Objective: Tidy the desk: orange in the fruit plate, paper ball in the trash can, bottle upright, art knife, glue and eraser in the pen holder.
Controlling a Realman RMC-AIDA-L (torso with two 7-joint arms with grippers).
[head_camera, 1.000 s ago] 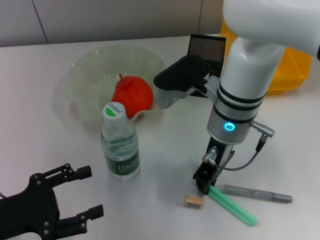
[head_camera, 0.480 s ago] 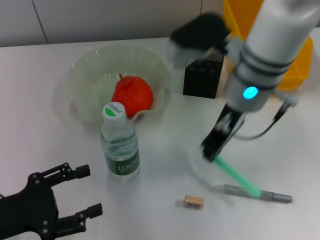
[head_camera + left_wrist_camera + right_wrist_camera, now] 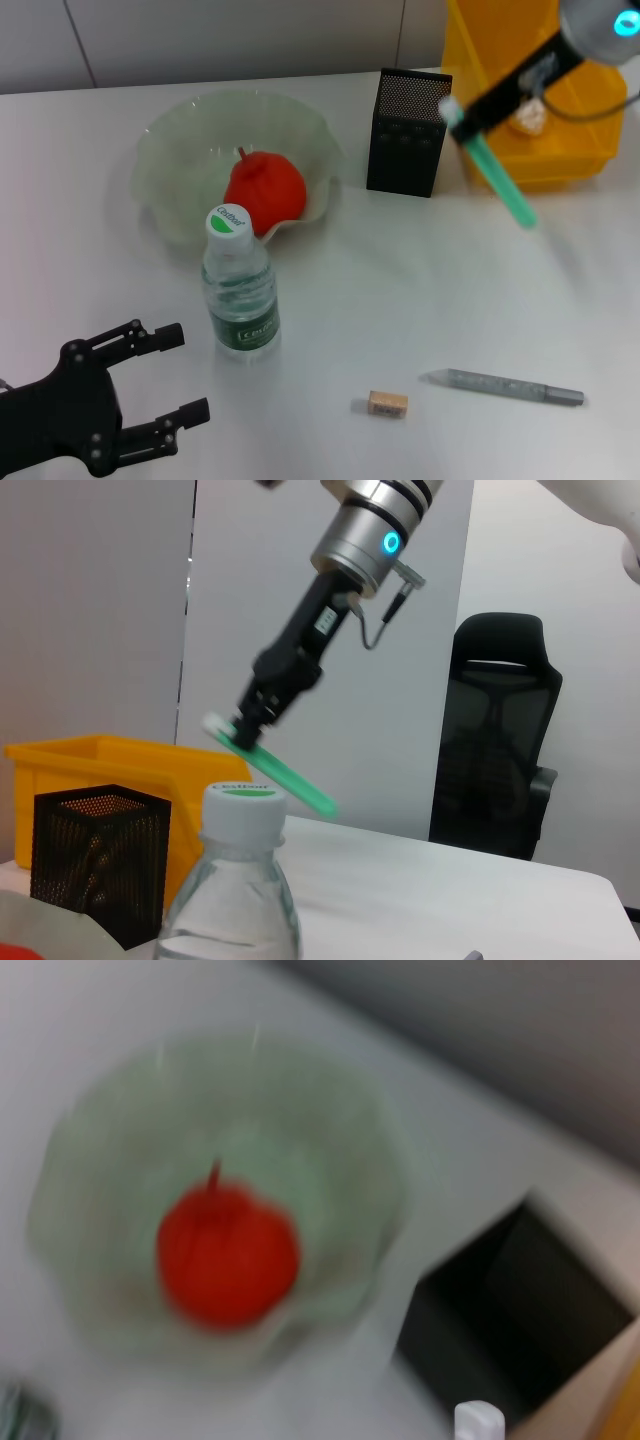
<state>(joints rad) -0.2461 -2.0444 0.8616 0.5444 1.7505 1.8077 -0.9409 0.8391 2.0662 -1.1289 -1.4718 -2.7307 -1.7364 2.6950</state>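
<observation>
I need to use my right gripper to set the green glue stick, now raised beside the pen holder, down inside the black mesh pen holder (image 3: pixel 392 104) (image 3: pixel 466 1290), along its side that faces the plate.
The orange (image 3: pixel 263 190) lies in the pale green fruit plate (image 3: pixel 170 150). In front of the plate the bottle (image 3: pixel 240 290) stands upright. My right gripper (image 3: pixel 468 112) is raised beside the black mesh pen holder (image 3: pixel 408 132), shut on a green glue stick (image 3: pixel 500 175) that slants downward. The left wrist view shows the same gripper (image 3: pixel 252 718) and glue stick (image 3: pixel 285 775) above the table. A white paper ball (image 3: pixel 530 118) lies in the yellow trash can (image 3: pixel 480 40). The tan eraser (image 3: pixel 387 403) and the grey art knife (image 3: pixel 505 387) lie on the near table. At the near left corner my left gripper (image 3: pixel 188 372) rests open.
The pen holder stands just left of the trash can at the back right. In the right wrist view the orange (image 3: pixel 228 1255), the plate (image 3: pixel 90 1160) and the pen holder (image 3: pixel 510 1310) lie below, with the glue stick's white cap (image 3: pixel 480 1422) at the edge.
My right gripper has lifted the green glue stick off the table beside the eraser and carried it up and back to the right, next to the pen holder. The left arm stayed put.
</observation>
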